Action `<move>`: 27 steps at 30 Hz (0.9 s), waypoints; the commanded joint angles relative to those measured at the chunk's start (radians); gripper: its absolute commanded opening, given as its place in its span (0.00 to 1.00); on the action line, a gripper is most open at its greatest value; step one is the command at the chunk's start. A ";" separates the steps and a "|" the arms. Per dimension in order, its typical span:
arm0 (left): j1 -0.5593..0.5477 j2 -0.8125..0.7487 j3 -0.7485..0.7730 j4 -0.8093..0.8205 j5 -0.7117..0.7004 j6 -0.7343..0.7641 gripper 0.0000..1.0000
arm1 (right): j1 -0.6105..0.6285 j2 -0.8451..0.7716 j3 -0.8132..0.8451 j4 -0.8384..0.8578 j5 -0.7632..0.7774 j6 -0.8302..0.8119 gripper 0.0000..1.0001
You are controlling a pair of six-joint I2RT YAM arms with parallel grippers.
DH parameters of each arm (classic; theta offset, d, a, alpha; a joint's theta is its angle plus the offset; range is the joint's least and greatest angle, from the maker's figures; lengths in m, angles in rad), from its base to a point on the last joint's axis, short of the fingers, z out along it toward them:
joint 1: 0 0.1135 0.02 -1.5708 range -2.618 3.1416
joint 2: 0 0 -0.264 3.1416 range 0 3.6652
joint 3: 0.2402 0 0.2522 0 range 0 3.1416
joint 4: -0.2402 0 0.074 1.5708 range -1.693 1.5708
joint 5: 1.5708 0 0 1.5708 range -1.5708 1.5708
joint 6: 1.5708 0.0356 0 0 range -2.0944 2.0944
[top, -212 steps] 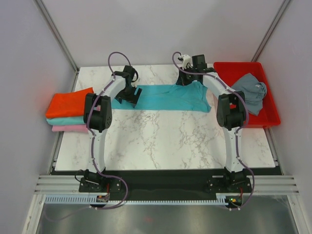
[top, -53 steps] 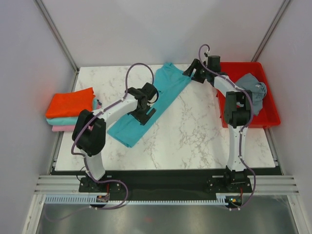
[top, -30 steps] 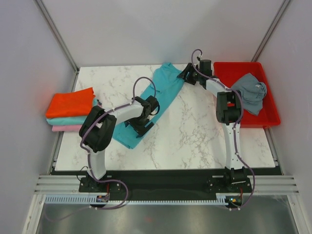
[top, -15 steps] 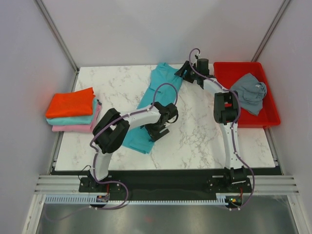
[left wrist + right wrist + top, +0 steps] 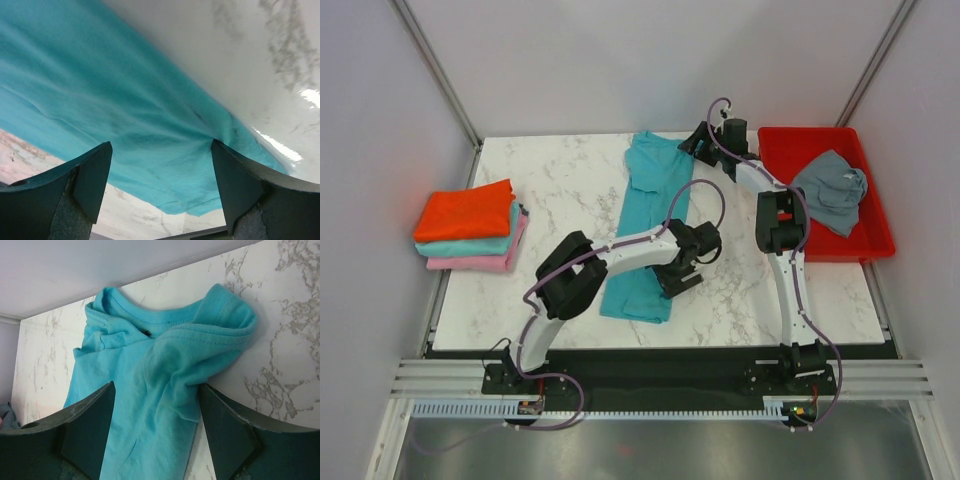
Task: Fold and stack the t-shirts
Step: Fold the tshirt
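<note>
Next, I move my left gripper to the turquoise t-shirt's front corner nearer the folded stack (image 5: pixel 606 311) (image 5: pixel 171 211) and close it there.
A turquoise t-shirt (image 5: pixel 642 230), folded into a long strip, lies on the marble table from the back edge toward the front. My left gripper (image 5: pixel 678 278) stands open at the right side of its lower end; in the left wrist view the cloth (image 5: pixel 125 100) spreads beyond the left gripper (image 5: pixel 161 145) and touches the right fingertip (image 5: pixel 220 150). My right gripper (image 5: pixel 695 143) is open at the collar end, and in its wrist view the bunched collar (image 5: pixel 150 340) lies between the wide jaws of the right gripper (image 5: pixel 156 386). A slate grey t-shirt (image 5: pixel 832 188) lies crumpled in the tray.
The red plastic tray (image 5: pixel 880 240) stands at the right edge. At the left edge is a folded stack: orange-red (image 5: pixel 465 210) on top, teal (image 5: pixel 470 246) under it, pink (image 5: pixel 470 263) at the bottom. The frame's posts and walls close in the back.
The shirt has swung from straight left-to-right to nearly straight front-to-back. My left gripper swept right and nearer with its lower end. The right gripper's jaws widened at the collar.
</note>
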 commanded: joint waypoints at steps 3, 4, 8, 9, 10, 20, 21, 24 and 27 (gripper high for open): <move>-0.037 0.055 0.088 0.046 0.040 -0.022 0.88 | -0.003 0.028 0.048 0.015 0.027 -0.014 0.77; -0.038 0.059 0.105 0.046 0.038 -0.018 0.88 | -0.006 0.024 0.048 0.015 0.025 -0.016 0.77; -0.052 0.082 0.147 0.050 0.035 -0.007 0.88 | -0.017 0.013 0.037 0.015 0.019 -0.018 0.77; -0.056 0.087 0.153 0.052 0.035 -0.007 0.88 | -0.020 0.008 0.034 0.015 0.017 -0.021 0.77; -0.060 0.093 0.163 0.053 0.036 -0.007 0.88 | -0.028 0.001 0.028 0.015 0.017 -0.024 0.78; -0.063 0.055 0.242 0.072 -0.052 0.048 0.92 | -0.081 -0.217 -0.076 -0.028 0.002 -0.113 0.84; -0.063 0.047 0.252 0.072 -0.054 0.054 0.92 | -0.089 -0.278 -0.095 -0.028 0.004 -0.123 0.85; -0.061 -0.011 0.275 0.070 -0.059 0.063 0.93 | -0.114 -0.417 -0.193 -0.061 0.002 -0.116 0.85; -0.047 -0.115 0.257 0.076 -0.074 0.067 0.95 | -0.135 -0.591 -0.349 -0.126 -0.019 -0.087 0.84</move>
